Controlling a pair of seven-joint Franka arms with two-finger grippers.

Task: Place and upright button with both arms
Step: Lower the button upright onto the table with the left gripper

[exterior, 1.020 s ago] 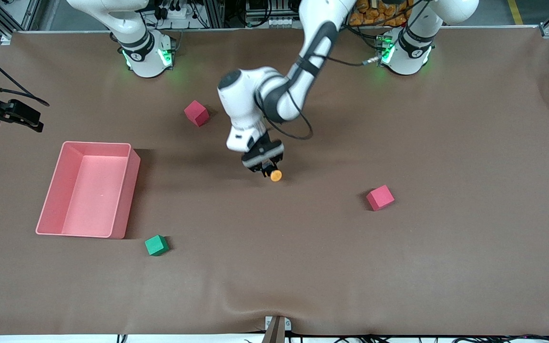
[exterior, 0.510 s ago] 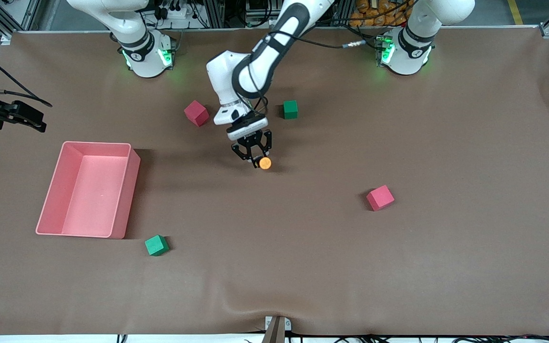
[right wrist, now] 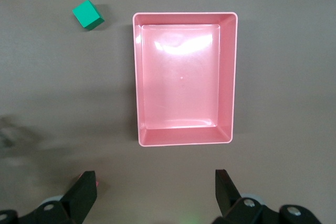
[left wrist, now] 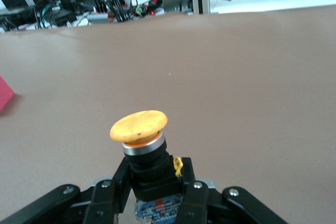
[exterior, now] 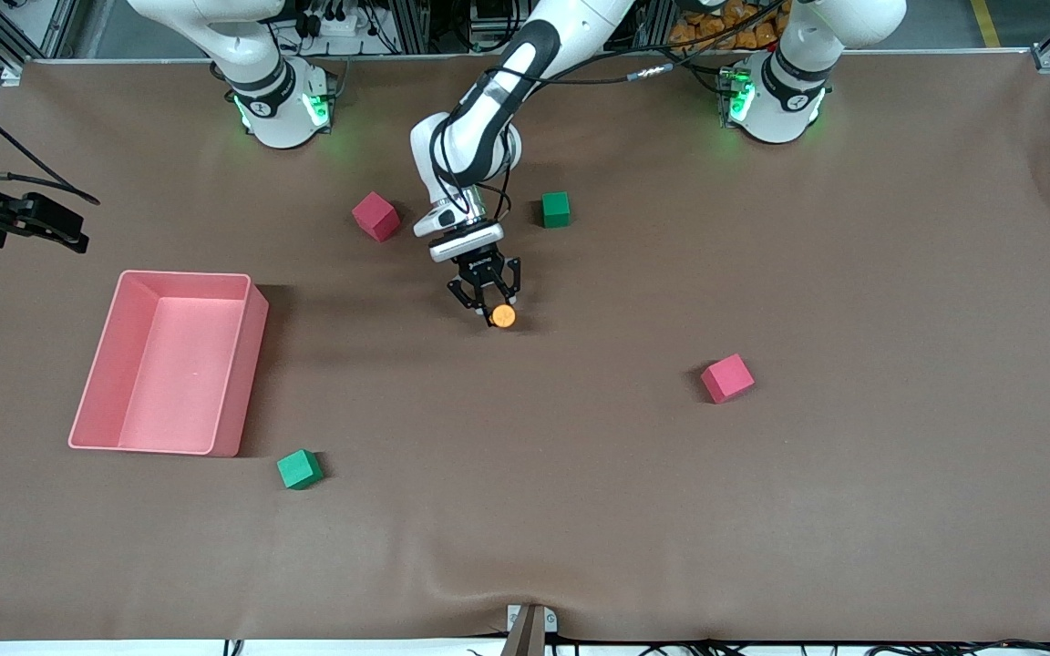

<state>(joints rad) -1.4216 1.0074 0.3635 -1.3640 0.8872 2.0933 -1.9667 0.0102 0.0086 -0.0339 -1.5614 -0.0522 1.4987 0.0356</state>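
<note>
My left gripper will let go of the button upright on the bare table (exterior: 522, 324) in front of the green cube nearest that gripper.
The button (exterior: 503, 315) has a round orange cap on a black body. My left gripper (exterior: 488, 301) is shut on its body and holds it low over the middle of the table. In the left wrist view the cap (left wrist: 138, 126) stands out past the fingers (left wrist: 116, 179), which clamp the black body on both sides. My right gripper (exterior: 51, 228) is open and empty, and hangs high over the right arm's end of the table. Its wrist view (right wrist: 155, 182) looks straight down.
A pink bin (exterior: 252, 364) stands at the right arm's end, also in the right wrist view (right wrist: 232, 77). A green cube (exterior: 299, 469) lies beside it (right wrist: 87, 14). A pink cube (exterior: 375, 216) and a green cube (exterior: 556, 209) flank the left arm's wrist. Another pink cube (exterior: 726, 377) lies toward the left arm's end.
The left arm has swung sideways toward the right arm's side and turned its wrist, carrying the button slightly toward the bases. The green cube it covered now shows. The right gripper has barely moved.
</note>
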